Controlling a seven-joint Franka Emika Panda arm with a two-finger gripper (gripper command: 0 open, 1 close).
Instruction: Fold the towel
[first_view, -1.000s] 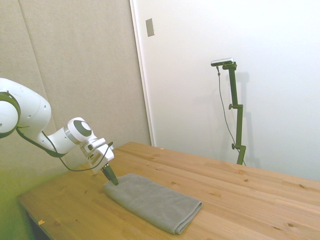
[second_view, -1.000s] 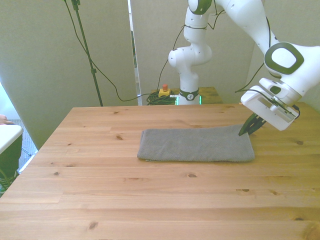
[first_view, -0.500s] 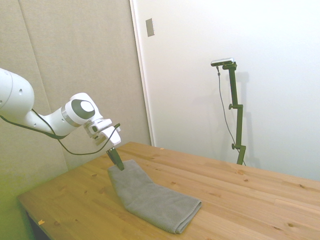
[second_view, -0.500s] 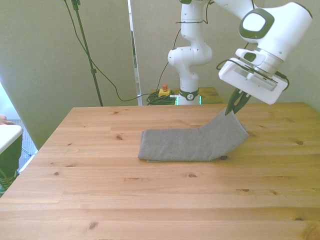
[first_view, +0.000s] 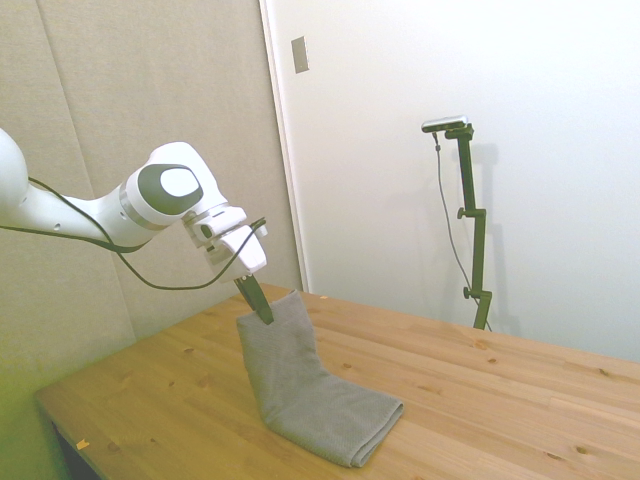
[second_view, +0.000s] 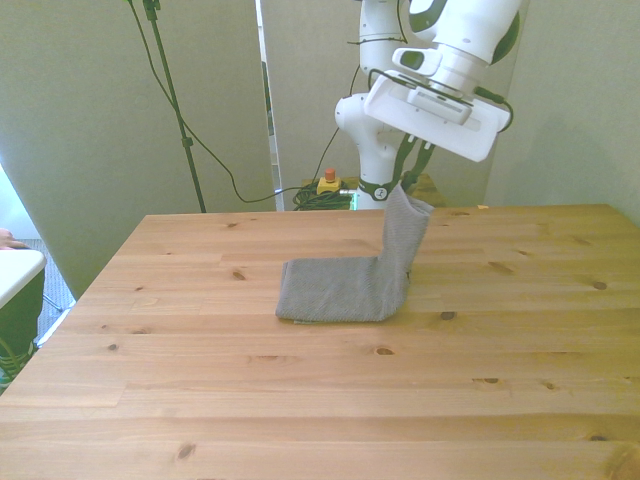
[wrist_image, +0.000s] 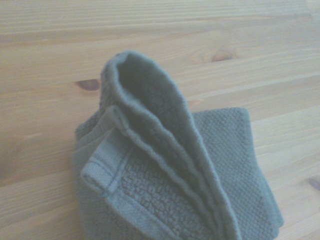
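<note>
I should let go of the towel's raised end over the middle of the towel's flat half (second_view: 336, 274) (wrist_image: 225, 162) on the table.
The grey terry towel (first_view: 300, 385) (second_view: 345, 288) lies on the wooden table with one end lifted almost upright. My gripper (first_view: 262, 312) (second_view: 408, 190) is shut on that raised end, pinching its top edge well above the table. The other half of the towel stays flat on the wood, toward the front view's left. Close up in the wrist view, the towel (wrist_image: 165, 170) shows its layered, rounded folds hanging over the flat part.
The wooden table (second_view: 300, 400) stretches wide around the towel. A white object (second_view: 15, 270) and part of a hand show at the front view's left edge, off the table. Cables and a thin stand (second_view: 175, 100) rise behind the table's far edge.
My gripper closed on the towel's end, then rose and travelled toward the front view's left, pulling that end from flat on the table to nearly upright.
</note>
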